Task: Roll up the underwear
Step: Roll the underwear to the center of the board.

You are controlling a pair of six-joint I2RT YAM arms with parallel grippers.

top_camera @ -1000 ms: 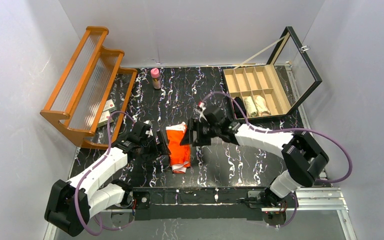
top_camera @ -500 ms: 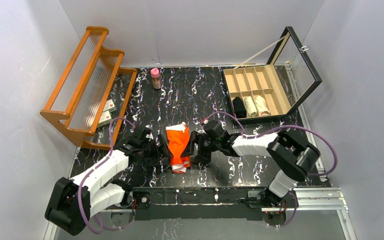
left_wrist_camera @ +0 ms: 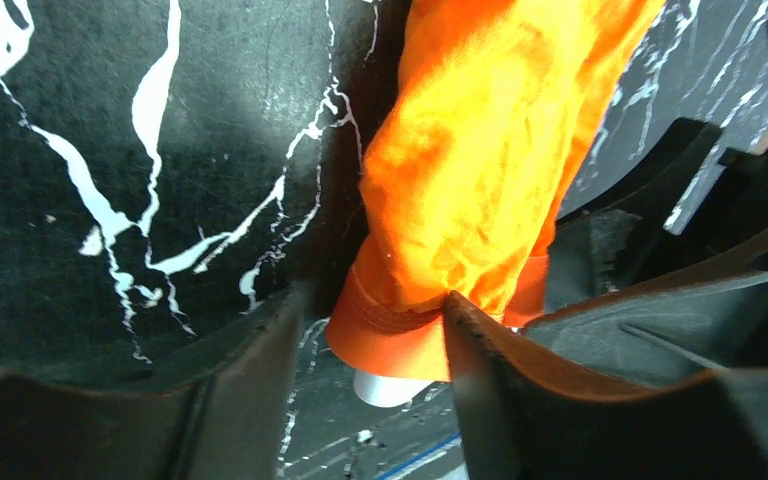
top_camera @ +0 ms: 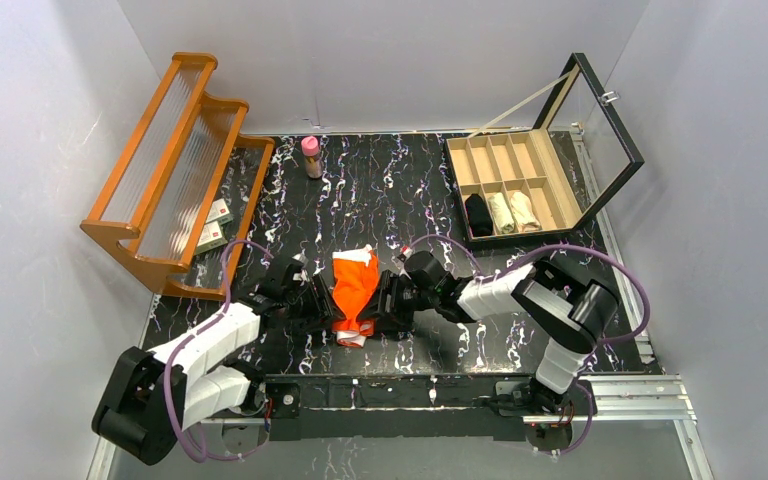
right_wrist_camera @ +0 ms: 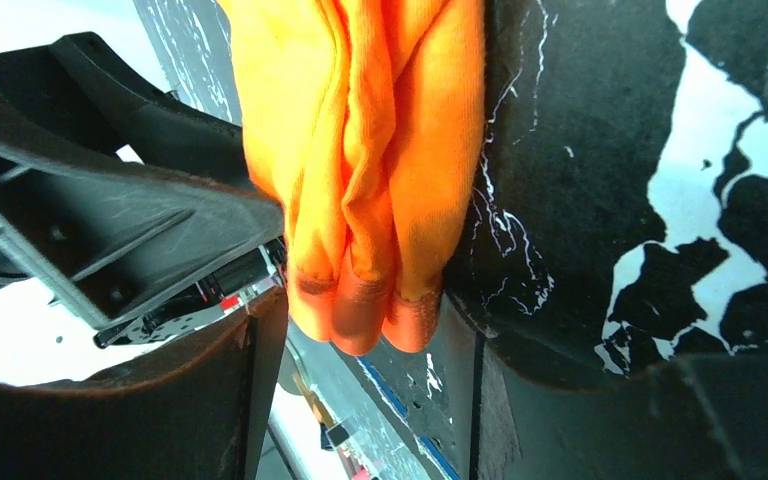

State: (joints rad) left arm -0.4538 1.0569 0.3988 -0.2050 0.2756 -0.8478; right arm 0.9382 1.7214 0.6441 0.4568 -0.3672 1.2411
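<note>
The underwear's near end bunches into folds inside my right gripper, so I will have my left gripper pinch the underwear's orange band at its corner (left_wrist_camera: 385, 340) while my right gripper stays at that same end.
The orange underwear (top_camera: 352, 283) lies folded into a narrow strip at the table's near middle, with white trim at both ends. My left gripper (top_camera: 326, 303) flanks its near end from the left and my right gripper (top_camera: 382, 303) from the right. In the left wrist view the orange cloth (left_wrist_camera: 480, 150) rests against one finger, with a gap to the other; the gripper (left_wrist_camera: 372, 305) is open. In the right wrist view the bunched folds (right_wrist_camera: 360, 120) fill the gap of the gripper (right_wrist_camera: 370, 300). Pale beige rolls (top_camera: 511, 211) sit in the box.
A wooden compartment box (top_camera: 560, 190) with its glass lid raised stands at the back right, a black roll (top_camera: 478, 214) in it. A wooden rack (top_camera: 175, 165) stands at the back left, and a pink-capped bottle (top_camera: 311, 157) at the back centre.
My right gripper came down from the far end of the orange underwear to its near end. The left gripper edged in closer. The cloth is now narrower and bunched at the near end.
</note>
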